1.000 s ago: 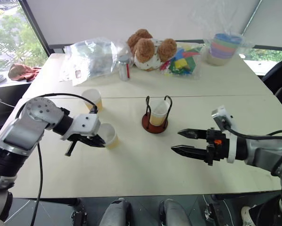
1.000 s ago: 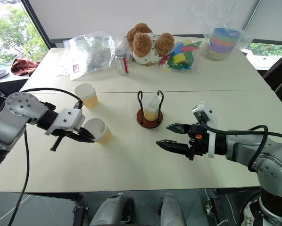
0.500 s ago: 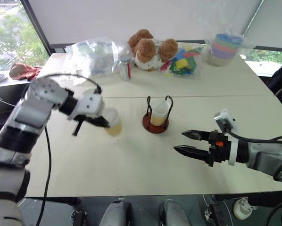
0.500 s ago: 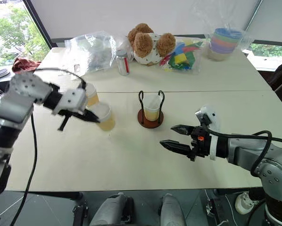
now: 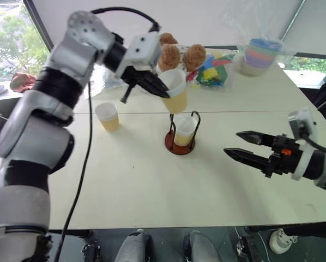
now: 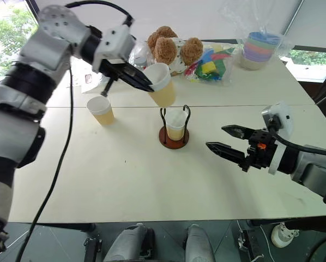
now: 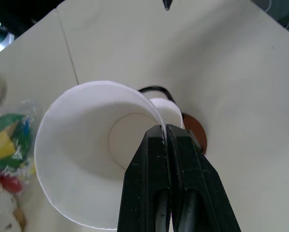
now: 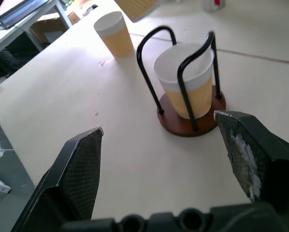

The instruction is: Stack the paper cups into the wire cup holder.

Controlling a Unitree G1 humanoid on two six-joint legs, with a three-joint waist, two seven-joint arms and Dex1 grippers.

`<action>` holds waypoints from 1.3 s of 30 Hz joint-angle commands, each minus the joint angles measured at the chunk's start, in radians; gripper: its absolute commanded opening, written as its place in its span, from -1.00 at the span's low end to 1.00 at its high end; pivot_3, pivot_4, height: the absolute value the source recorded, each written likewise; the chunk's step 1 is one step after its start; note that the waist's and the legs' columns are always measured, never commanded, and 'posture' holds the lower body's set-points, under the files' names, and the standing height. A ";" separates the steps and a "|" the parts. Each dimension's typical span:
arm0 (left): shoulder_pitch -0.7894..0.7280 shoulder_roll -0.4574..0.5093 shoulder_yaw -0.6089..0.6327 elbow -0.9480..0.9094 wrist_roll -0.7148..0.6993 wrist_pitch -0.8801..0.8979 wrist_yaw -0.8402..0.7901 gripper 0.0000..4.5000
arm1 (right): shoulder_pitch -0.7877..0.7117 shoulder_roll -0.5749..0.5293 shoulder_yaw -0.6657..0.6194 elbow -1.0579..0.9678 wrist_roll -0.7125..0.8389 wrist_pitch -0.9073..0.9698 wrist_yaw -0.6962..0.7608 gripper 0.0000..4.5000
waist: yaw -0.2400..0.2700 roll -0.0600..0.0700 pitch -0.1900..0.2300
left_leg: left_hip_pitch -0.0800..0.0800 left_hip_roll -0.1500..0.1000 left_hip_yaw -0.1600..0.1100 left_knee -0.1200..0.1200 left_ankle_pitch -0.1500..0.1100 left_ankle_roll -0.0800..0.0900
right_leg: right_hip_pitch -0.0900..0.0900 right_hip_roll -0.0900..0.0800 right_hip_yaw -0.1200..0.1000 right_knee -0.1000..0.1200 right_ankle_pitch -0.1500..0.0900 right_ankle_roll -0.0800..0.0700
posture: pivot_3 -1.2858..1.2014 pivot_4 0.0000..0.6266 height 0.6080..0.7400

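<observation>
Next, my left gripper lets the tilted paper cup go inside the paper cup standing (image 5: 185,129) (image 7: 167,112) between the holder's black loops. The tilted cup is now above and behind the holder.
My left gripper (image 5: 164,94) is shut on the rim of a yellow-tan paper cup (image 5: 175,90) and holds it tilted in the air, just above and behind the wire cup holder (image 5: 179,146). In the left wrist view the fingers (image 7: 156,159) pinch the cup's wall (image 7: 81,154), one inside and one outside. A second paper cup (image 5: 183,130) stands inside the holder's black loops. A third paper cup (image 5: 107,115) stands upright on the table to the holder's left. My right gripper (image 5: 231,143) hovers open to the right of the holder, pointing at it, with nothing between its fingers.
A teddy bear (image 5: 179,54), a bag of coloured blocks (image 5: 212,72) and a plastic-wrapped stack of pastel cups (image 5: 260,54) line the table's far side. A seam (image 5: 250,112) runs across the table behind the holder. A reddish cloth (image 5: 20,82) lies on the ledge at far left.
My left gripper has lifted the paper cup off the table and carried it up and to the right, to above the holder. My right gripper has drifted a little to the right, still open.
</observation>
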State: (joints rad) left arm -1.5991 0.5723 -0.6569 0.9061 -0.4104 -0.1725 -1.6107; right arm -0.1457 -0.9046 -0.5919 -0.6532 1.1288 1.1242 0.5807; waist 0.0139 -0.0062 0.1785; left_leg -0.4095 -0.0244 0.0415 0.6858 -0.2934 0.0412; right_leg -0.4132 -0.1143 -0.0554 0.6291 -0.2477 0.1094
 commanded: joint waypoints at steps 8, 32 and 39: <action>-0.092 -0.103 -0.097 0.168 -0.007 -0.138 -0.004 -0.99 | 0.077 -0.027 -0.077 -0.118 0.155 -0.047 -0.168 0.79 | 0.000 -0.001 0.000 | 0.000 0.000 0.000 0.000 0.000 0.000 | -0.001 0.000 0.000 0.000 0.000 0.000 | 0.03 -0.52 1.00; -0.090 -0.235 -0.032 0.331 0.126 -0.213 -0.004 0.50 | 0.220 -0.041 -0.070 -0.148 0.214 -0.209 -0.300 0.79 | 0.001 -0.002 0.001 | -0.001 0.000 0.000 0.000 -0.001 0.001 | -0.001 -0.001 0.000 -0.001 0.000 0.000 | 0.03 -0.52 1.00; -0.133 -0.112 0.155 0.378 0.285 -0.241 0.180 0.50 | 0.103 -0.120 -0.015 -0.123 0.243 -0.239 -0.251 0.79 | -0.005 -0.002 0.002 | -0.002 0.000 0.001 0.000 -0.001 0.002 | -0.003 0.000 0.000 0.000 0.000 0.000 | 0.03 -0.52 1.00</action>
State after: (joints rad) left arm -1.7150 0.4031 -0.5361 1.2814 -0.1891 -0.3861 -1.5026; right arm -0.0038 -0.9919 -0.6029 -0.7696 1.3421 0.9117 0.3081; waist 0.0087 -0.0086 0.1803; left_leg -0.4110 -0.0238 0.0429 0.6857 -0.2944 0.0430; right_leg -0.4163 -0.1144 -0.0550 0.6294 -0.2476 0.1094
